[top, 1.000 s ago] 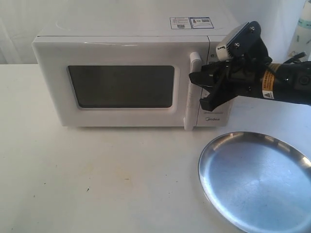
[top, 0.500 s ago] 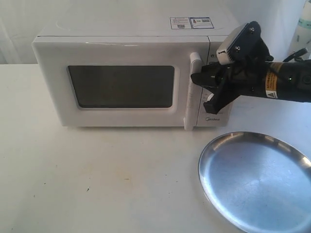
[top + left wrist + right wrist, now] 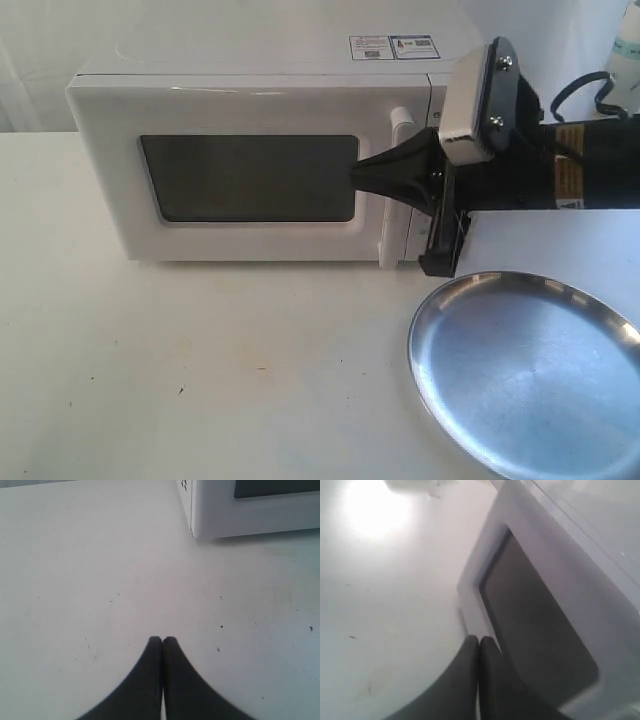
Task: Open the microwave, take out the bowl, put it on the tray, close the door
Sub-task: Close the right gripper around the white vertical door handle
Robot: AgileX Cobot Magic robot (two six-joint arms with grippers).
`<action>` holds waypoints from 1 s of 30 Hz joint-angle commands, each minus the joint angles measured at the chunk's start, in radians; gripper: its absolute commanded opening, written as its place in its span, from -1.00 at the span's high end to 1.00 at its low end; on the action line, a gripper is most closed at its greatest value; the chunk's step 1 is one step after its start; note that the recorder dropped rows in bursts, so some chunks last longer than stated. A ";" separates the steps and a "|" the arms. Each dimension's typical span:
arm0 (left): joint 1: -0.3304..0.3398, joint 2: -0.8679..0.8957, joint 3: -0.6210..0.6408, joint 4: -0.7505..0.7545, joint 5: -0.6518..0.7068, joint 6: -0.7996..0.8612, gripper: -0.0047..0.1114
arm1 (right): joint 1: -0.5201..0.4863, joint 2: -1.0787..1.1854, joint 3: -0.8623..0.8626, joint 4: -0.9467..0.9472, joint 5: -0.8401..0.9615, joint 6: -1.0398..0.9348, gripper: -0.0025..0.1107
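Observation:
My right gripper will back off, as it is shut with its end over the dark window's edge, then open and close on the bar handle [image 3: 402, 125].
The white microwave [image 3: 250, 100] stands at the back of the table, its door [image 3: 110, 180] looking shut. My right gripper [image 3: 356, 171] is shut on nothing. It reaches left across the vertical bar handle [image 3: 401, 117], and its tip lies over the right edge of the dark window. The right wrist view shows that gripper [image 3: 479, 639] shut, close to the door window [image 3: 535, 630]. The silver tray [image 3: 415, 330] lies at the front right. My left gripper [image 3: 162, 639] is shut over bare table near a microwave corner [image 3: 250, 515]. The bowl is hidden.
The white table [image 3: 200, 380] stretches in front of and to the left of the microwave. A pale bottle-like object [image 3: 625, 50] sits at the back right, behind the right arm, which has a black cable [image 3: 575, 90] attached to it.
My right gripper has rolled over and pushed left, from beside the handle to past it, over the window's edge. Its fingers went from spread to shut. The door has not visibly moved.

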 commanded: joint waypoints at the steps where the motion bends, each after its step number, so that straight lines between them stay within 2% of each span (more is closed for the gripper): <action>1: -0.005 -0.002 -0.003 -0.005 0.003 0.000 0.92 | -0.005 -0.035 0.006 -0.005 0.274 0.163 0.94; 4: -0.005 -0.002 -0.003 -0.005 0.003 0.000 0.92 | -0.011 -0.036 0.017 0.000 0.345 0.227 0.76; 6: -0.005 -0.002 -0.003 -0.005 0.003 0.000 0.92 | -0.011 -0.034 0.029 0.005 0.341 0.227 0.55; 10: -0.005 -0.002 -0.003 -0.005 0.003 0.000 0.92 | -0.011 -0.031 0.040 0.046 0.289 0.179 -0.03; 12: -0.005 -0.002 -0.003 -0.005 0.003 0.000 0.92 | -0.011 -0.031 0.041 0.046 0.267 0.167 -0.18; 15: -0.005 -0.002 -0.003 -0.005 0.003 0.000 0.92 | -0.011 -0.027 0.041 0.078 0.262 0.157 -0.17; 18: -0.005 -0.002 -0.003 -0.005 0.003 0.000 0.92 | -0.011 0.007 0.041 0.177 0.251 0.107 -0.09; 23: -0.005 -0.002 -0.003 -0.005 0.003 0.000 0.92 | -0.011 0.127 0.041 0.395 0.201 -0.076 0.10; 26: -0.005 -0.002 -0.003 -0.005 0.003 0.000 0.92 | -0.011 0.188 0.041 0.470 0.074 -0.189 0.20; 30: -0.005 -0.002 -0.003 -0.005 0.003 0.000 0.92 | -0.011 0.231 0.041 0.473 -0.153 -0.240 0.29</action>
